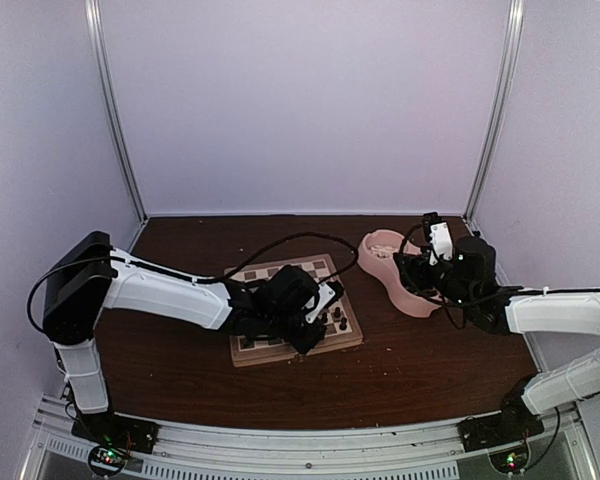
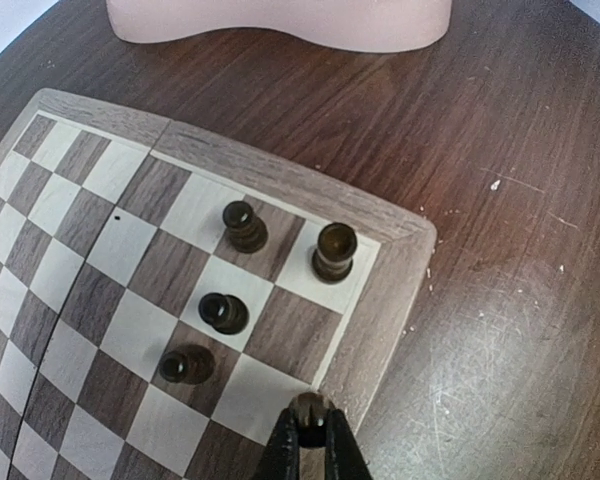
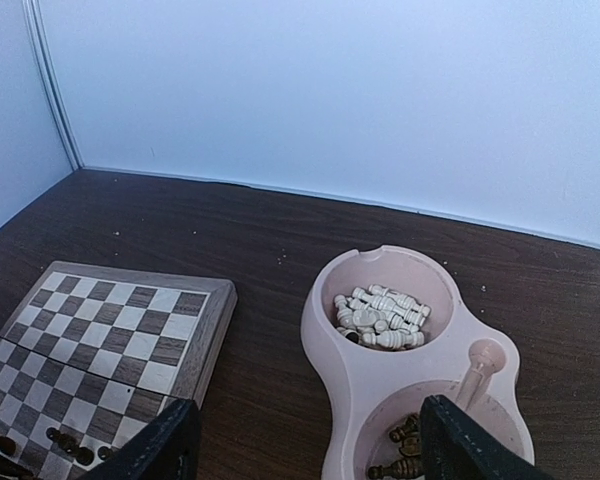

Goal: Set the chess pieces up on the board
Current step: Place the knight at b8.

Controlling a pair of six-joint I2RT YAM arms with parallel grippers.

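The robot's left gripper will release the dark chess piece on the empty dark square point(image 1: 330, 328) point(image 2: 295, 315) beside the corner piece.
My left gripper point(image 2: 311, 428) is shut on a dark chess piece point(image 2: 310, 407) and holds it over the near right corner of the board point(image 2: 140, 240), at its frame. Several dark pieces stand on squares in that corner, among them one in the corner square point(image 2: 334, 250) and one beside it point(image 2: 244, 226). My right gripper point(image 3: 310, 450) is open and empty above the pink double bowl point(image 3: 330, 350). Cream-white pieces point(image 3: 380, 318) lie in its far cup and dark pieces point(image 3: 405, 455) in its near cup. In the top view the left gripper point(image 1: 318, 318) hangs over the board point(image 1: 270, 272).
The pink double bowl point(image 1: 380, 245) stands right of the board on the dark wood table. It also shows at the top of the left wrist view point(image 2: 280, 20). White walls close the back and sides. The right arm point(image 1: 555, 310) reaches in from the right.
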